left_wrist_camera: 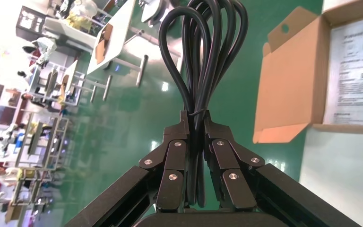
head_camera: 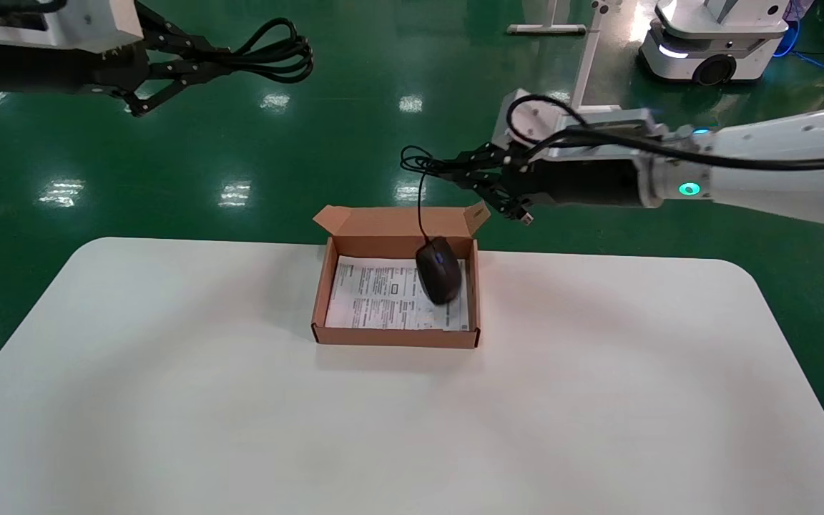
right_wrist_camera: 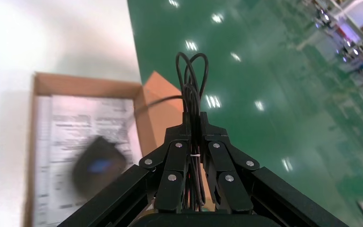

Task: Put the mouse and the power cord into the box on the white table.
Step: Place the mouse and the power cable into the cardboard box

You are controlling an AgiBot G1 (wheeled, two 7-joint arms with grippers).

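Observation:
I will set the black mouse down with my right gripper on the printed sheet (head_camera: 377, 270) (right_wrist_camera: 116, 132) near the far side of the box.
The brown box (head_camera: 325, 286) lies open at the far middle of the white table (head_camera: 169, 400), a printed sheet on its bottom. The black mouse (head_camera: 439, 270) hangs above it by its thin wire (head_camera: 420, 207), which runs up to a bundle held in my right gripper (head_camera: 455, 170), which is shut on it above the box's far right corner. The right wrist view shows the gripper (right_wrist_camera: 193, 120), the wire loops (right_wrist_camera: 192, 75) and the mouse (right_wrist_camera: 98, 165). High at the far left, my left gripper (head_camera: 201, 61) is shut on the coiled power cord (head_camera: 272, 54), also clamped (left_wrist_camera: 203, 56) in the left wrist view.
Green floor lies beyond the table's far edge. A white mobile robot base (head_camera: 712, 43) and a white stand (head_camera: 584, 57) are at the back right. The box's lid flap (left_wrist_camera: 288, 80) stands up on the far side.

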